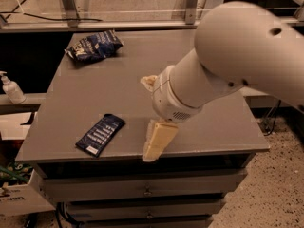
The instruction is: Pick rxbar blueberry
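I will next close across the middle of the rxbar blueberry's long sides [99, 135].
The rxbar blueberry [100, 134] is a slim dark navy bar with rows of pale lettering. It lies flat and askew near the front left edge of the grey table [123, 84]. My gripper [147, 119] hangs over the front middle of the table, to the right of the bar and apart from it. It is open and empty, with one cream finger [159, 140] pointing down over the front edge and the other finger [148, 81] further back. The big white arm hides the table's right part.
A puffy blue-and-white snack bag [94, 45] lies at the table's back left corner. A pump bottle [10, 88] stands on a ledge to the left. A white box [19, 198] sits on the floor at lower left. Drawers [142, 189] are below the tabletop.
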{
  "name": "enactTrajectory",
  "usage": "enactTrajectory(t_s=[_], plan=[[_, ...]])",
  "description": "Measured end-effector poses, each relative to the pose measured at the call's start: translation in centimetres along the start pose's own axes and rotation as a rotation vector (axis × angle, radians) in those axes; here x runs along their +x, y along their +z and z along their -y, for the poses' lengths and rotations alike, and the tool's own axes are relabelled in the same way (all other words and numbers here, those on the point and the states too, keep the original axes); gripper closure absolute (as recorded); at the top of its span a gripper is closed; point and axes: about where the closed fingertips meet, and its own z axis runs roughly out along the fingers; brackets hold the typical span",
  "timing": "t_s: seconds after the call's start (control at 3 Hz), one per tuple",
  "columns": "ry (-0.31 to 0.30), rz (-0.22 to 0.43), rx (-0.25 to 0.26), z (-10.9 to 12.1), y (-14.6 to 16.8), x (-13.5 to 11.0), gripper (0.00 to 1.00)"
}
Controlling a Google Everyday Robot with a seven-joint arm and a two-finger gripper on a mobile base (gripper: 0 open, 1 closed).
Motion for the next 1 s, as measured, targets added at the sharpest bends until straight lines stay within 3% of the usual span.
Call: enactTrajectory(t_s=[0.33, 1.0], plan=[[-0.019, -0.010, -0.032, -0.9, 3.8, -0.6, 0.00], [-0.038, 0.037, -0.088, -2.7, 7.6, -3.7, 0.00]])
